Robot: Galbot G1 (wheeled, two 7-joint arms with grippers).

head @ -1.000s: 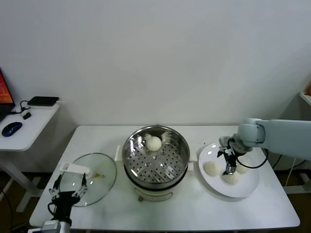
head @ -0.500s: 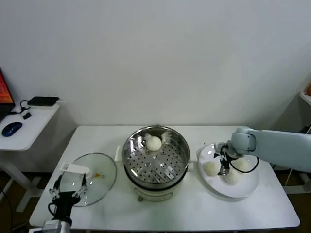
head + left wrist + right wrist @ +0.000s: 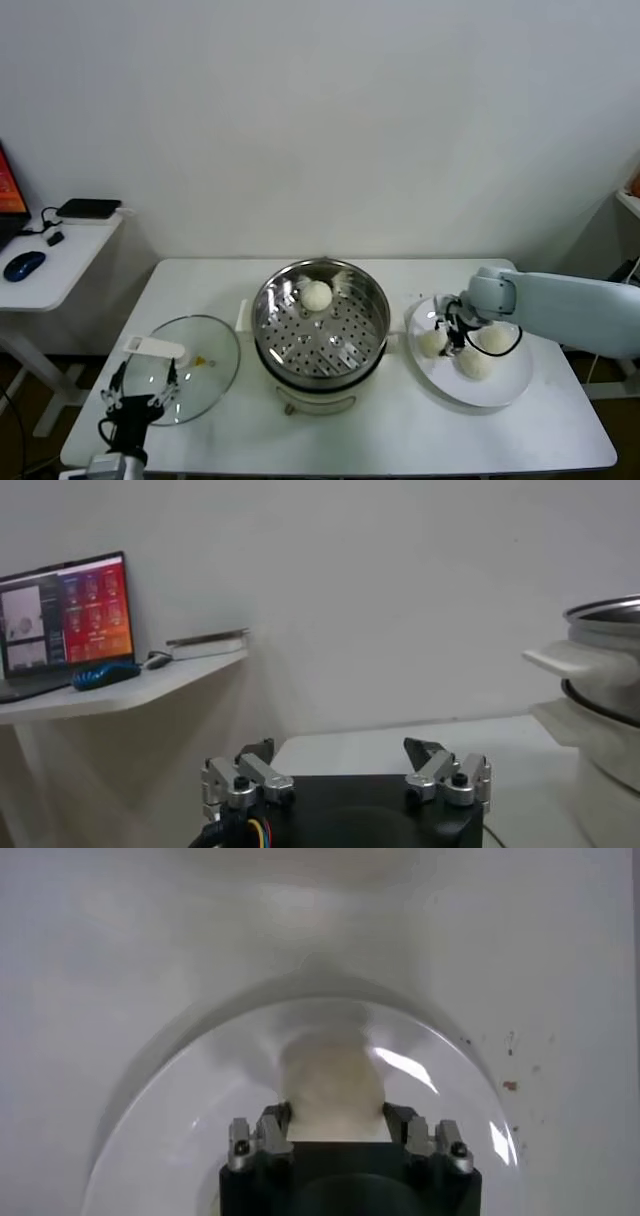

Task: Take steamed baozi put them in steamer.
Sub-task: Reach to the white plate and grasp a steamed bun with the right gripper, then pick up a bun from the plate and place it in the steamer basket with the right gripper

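My right gripper should release the baozi next to the steamer's baozi, on the tray's side [image 3: 283, 324] closest to the glass lid.
The steamer [image 3: 366, 300] stands mid-table with one baozi [image 3: 317, 295] on its perforated tray. Three baozi lie on the white plate [image 3: 500, 392]: one at the left [image 3: 430, 344], one in front [image 3: 476, 365], one at the right [image 3: 496, 338]. My right gripper [image 3: 451, 338] is down on the plate at the left baozi. In the right wrist view its fingers [image 3: 272, 1128] press both sides of that baozi [image 3: 335, 1080], which rests on the plate [image 3: 180, 1098]. My left gripper [image 3: 135, 400] is parked at the front left, open and empty [image 3: 345, 752].
A glass lid [image 3: 205, 368] with a white handle lies left of the steamer, just beyond the left gripper. The steamer's side and handle show in the left wrist view [image 3: 600, 670]. A side desk [image 3: 50, 260] with a mouse stands at the far left.
My right gripper has moved left across the plate and lowered, from between the buns to the left baozi, and its fingers now sit around it. The left arm has not moved.
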